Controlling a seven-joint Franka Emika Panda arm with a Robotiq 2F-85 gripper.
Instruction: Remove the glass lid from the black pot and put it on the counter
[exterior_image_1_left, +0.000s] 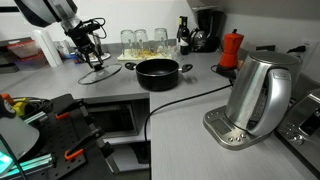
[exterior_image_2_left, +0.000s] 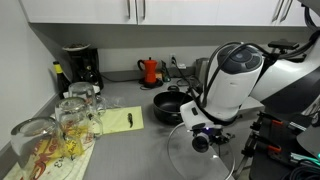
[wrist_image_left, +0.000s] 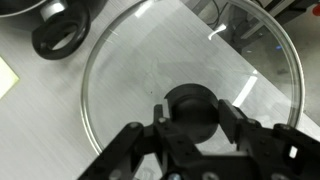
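Note:
My gripper needs to set the glass lid free on the counter (exterior_image_1_left: 96, 85) next to the black pot, near the front edge of the counter.
The glass lid (wrist_image_left: 130, 90) is held tilted above the light-grey counter (wrist_image_left: 30, 130), and shows in both exterior views (exterior_image_1_left: 99, 73) (exterior_image_2_left: 200, 152). My gripper (wrist_image_left: 190, 112) is right above it, with a finger on each side of the black centre knob (wrist_image_left: 190, 105), closed against it. The black pot (exterior_image_1_left: 160, 72) (exterior_image_2_left: 172, 108) stands uncovered beside the lid. One of its handles (wrist_image_left: 58, 36) shows at the top left of the wrist view.
A steel kettle (exterior_image_1_left: 258, 95) on its base stands at the counter's near end, its cable running across. A red moka pot (exterior_image_1_left: 232, 48) (exterior_image_2_left: 150, 70), a coffee maker (exterior_image_2_left: 80, 65), drinking glasses (exterior_image_2_left: 70, 115) and a yellow pad (exterior_image_2_left: 122, 120) line the counter.

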